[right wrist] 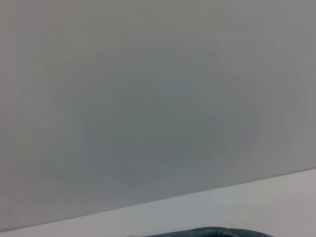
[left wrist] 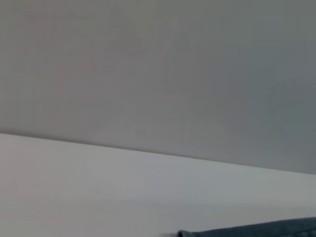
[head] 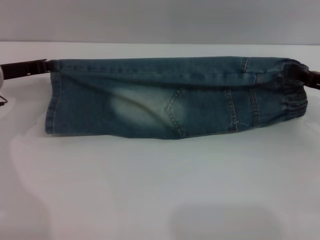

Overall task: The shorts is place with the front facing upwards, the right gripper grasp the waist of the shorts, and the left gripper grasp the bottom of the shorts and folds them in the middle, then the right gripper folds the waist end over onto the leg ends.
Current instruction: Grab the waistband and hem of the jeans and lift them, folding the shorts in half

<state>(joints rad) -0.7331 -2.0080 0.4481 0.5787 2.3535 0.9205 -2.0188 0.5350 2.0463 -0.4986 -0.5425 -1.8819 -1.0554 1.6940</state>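
Note:
Next, my right gripper lets go of the top of the shorts' waist on the white table (head: pixel 304 56) close to the grey wall.
The blue-green denim shorts (head: pixel 165 100) hang stretched sideways across the head view, doubled lengthwise, with a pale faded patch near the middle. The hemmed leg ends (head: pixel 52 100) are at the left and the gathered waist (head: pixel 295 102) at the right. My left gripper (head: pixel 47 65) is shut on the top corner of the bottom of the shorts. Pinching the top of the waist, my right gripper (head: pixel 302 74) shows only dark tips. The lower edge of the denim lies at table height. Each wrist view catches only a sliver of denim (left wrist: pixel 256 231) (right wrist: pixel 212 232).
A white table (head: pixel 150 190) spreads under and in front of the shorts. A plain grey wall (head: pixel 160 20) stands behind its far edge. A thin metal part (head: pixel 3 100) shows at the left border.

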